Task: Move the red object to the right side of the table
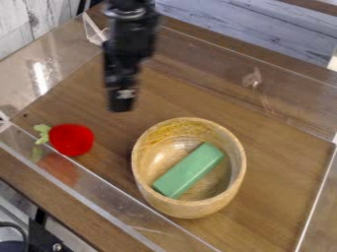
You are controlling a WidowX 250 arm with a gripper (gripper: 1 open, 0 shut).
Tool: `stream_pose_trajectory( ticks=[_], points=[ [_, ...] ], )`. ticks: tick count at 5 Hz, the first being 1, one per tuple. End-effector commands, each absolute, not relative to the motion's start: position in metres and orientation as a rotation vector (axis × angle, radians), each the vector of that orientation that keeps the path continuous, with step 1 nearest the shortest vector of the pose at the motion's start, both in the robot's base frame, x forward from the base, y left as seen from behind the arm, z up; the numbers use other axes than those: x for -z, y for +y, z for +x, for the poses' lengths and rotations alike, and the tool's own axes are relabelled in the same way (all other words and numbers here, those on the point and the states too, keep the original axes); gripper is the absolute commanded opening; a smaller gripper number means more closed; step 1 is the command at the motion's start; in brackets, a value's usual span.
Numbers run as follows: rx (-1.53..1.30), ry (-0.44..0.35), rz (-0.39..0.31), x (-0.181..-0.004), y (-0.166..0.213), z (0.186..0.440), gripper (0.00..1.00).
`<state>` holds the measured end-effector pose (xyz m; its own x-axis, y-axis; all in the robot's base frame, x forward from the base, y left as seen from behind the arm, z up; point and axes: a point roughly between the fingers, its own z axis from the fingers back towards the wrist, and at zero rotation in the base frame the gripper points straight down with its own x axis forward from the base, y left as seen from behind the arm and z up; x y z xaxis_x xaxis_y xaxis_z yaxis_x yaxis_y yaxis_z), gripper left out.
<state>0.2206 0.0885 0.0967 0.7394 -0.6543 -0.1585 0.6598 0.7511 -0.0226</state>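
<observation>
Next, I close on the red object's round body (62, 137), beside its green leafy stem.
The red object (71, 139), a small round red toy fruit with a green leafy stem, lies at the left side of the brown wood-grain table (270, 148), close to the near acrylic wall. My black gripper (121, 98) hangs pointing down over the table, up and to the right of the fruit and well apart from it. Its fingers are blurred by motion and nothing shows between them; the jaws look open.
A round light wooden bowl (188, 165) stands at the middle front with a green rectangular block (187, 170) lying in it. Low clear acrylic walls (250, 77) border the table, and a small clear stand sits at the back left.
</observation>
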Motion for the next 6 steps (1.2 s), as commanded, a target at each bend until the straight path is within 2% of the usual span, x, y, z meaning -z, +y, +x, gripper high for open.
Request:
stream_pose_trajectory(
  ticks=[1, 2, 4, 6],
  points=[
    [0.857, 0.127, 0.085, -0.098, 0.107, 0.205, 1.0],
    [0.926, 0.12, 0.104, -0.085, 0.12, 0.201, 1.0],
    [1.055, 0.093, 0.108, -0.057, 0.135, 0.209, 1.0],
    [1.104, 0.068, 0.1, -0.042, 0.146, 0.197, 1.0]
  ],
)
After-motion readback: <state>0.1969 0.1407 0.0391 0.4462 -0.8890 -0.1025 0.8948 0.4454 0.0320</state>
